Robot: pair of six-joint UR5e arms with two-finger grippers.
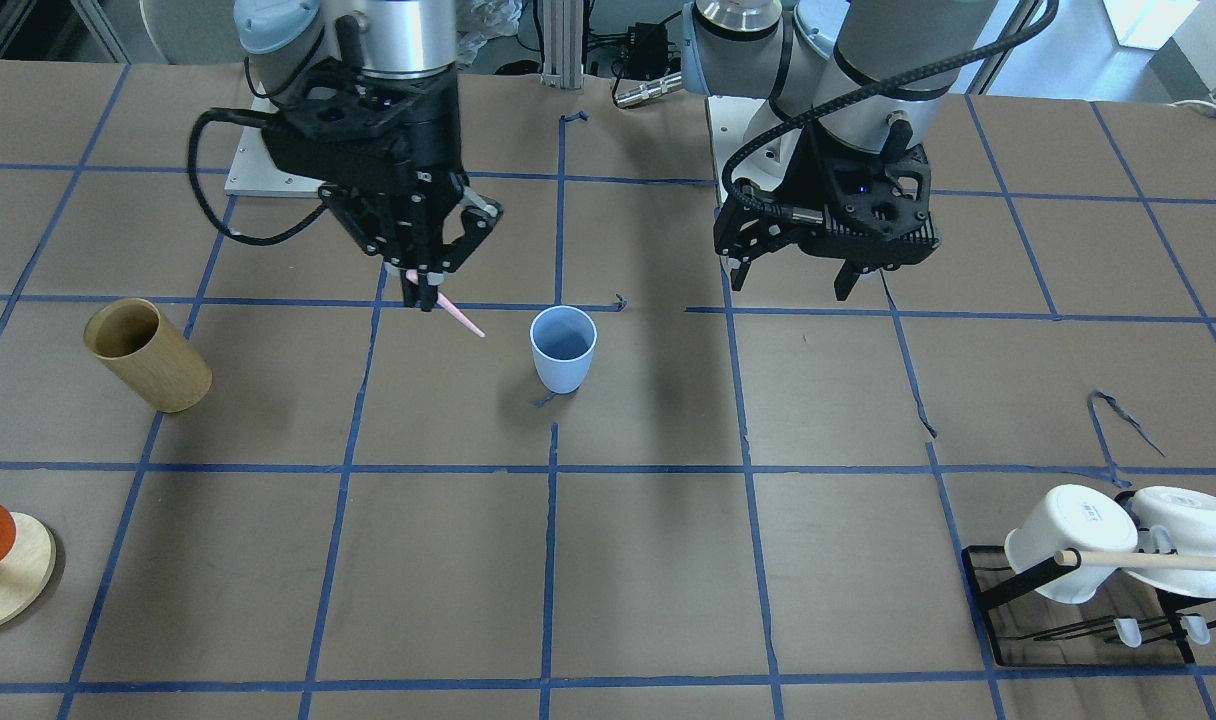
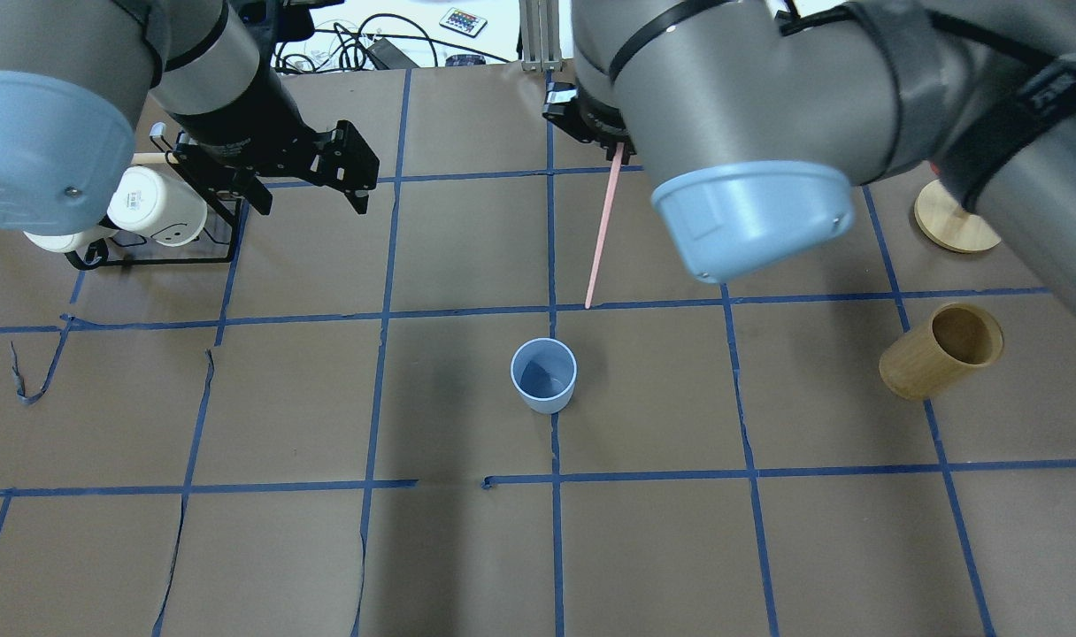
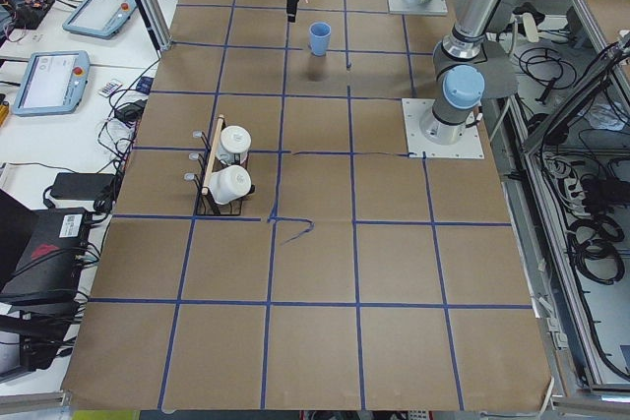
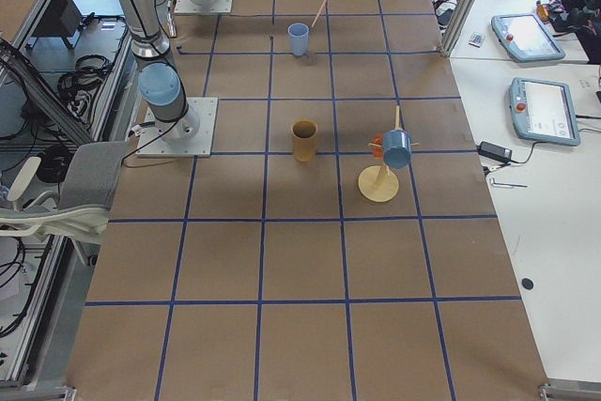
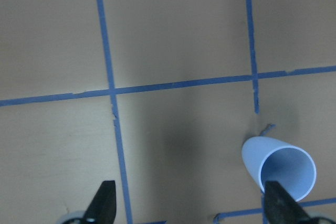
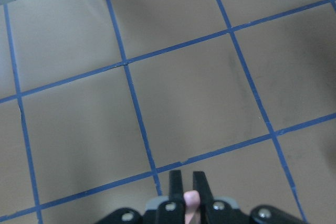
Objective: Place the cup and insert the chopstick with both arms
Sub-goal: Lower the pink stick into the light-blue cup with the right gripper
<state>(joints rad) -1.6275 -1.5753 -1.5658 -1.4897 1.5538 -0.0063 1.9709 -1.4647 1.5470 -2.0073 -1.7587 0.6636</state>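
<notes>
The pale pink chopstick, now slanted in the air beside the cup, will be let go by my right gripper inside the light blue cup (image 1: 559, 354) that stands near the middle of the table.
The light blue cup (image 1: 563, 350) stands upright and empty near the table's middle; it also shows in the overhead view (image 2: 544, 376) and the left wrist view (image 5: 278, 166). My right gripper (image 1: 423, 292) is shut on the top end of the pale pink chopstick (image 1: 460, 318), which hangs slanted in the air to the side of the cup, its tip apart from the rim (image 2: 600, 239). The right wrist view shows the pink end between the closed fingers (image 6: 176, 182). My left gripper (image 1: 793, 282) is open and empty, raised on the cup's other side (image 5: 191, 205).
A tan bamboo cup (image 1: 148, 355) stands on my right side. A round wooden stand (image 1: 3, 575) lies beyond it. A black rack (image 1: 998, 590) with two white mugs and a wooden rod (image 1: 1158, 562) sits at the far left corner.
</notes>
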